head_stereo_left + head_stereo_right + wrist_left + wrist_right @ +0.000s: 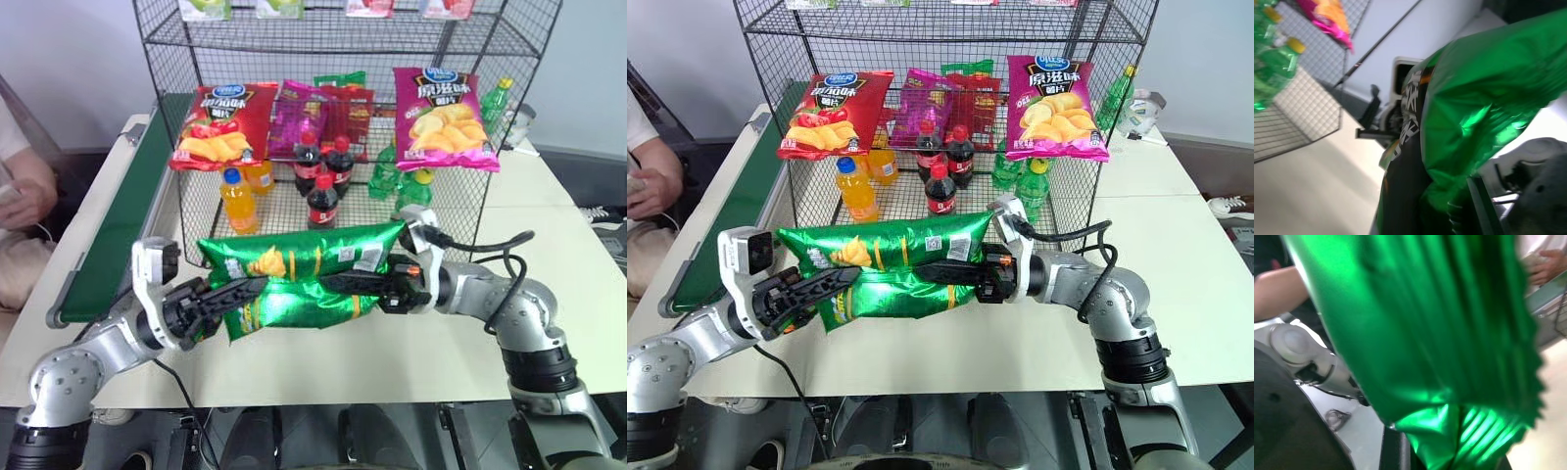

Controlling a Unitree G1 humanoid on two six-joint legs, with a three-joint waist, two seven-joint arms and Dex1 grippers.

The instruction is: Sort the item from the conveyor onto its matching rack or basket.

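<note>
I will let go of the green crisp bag with my right gripper above the cola bottles, between the rack's front crisp bags [325, 104].
The item [304, 257], a shiny green crisp bag, hangs lengthwise above the table, just in front of the rack [451, 211]. My right gripper [328, 284] reaches in from the right and is shut on the bag's right end; the same green foil [1440, 347] shows between its fingers in the right wrist view. My left gripper [240, 292] lies against the bag's left end, and its wrist view looks close along the foil [1484, 103]. The conveyor [122, 230], a dark green belt, runs along the table's left side.
On the rack's lower tiers lean a red crisp bag [220, 125], a magenta one [318, 117] and a pink one [446, 117], with orange [238, 201], cola [323, 201] and green bottles [411, 191] beneath. A person [24, 191] sits beyond the conveyor. The white table [549, 245] extends right.
</note>
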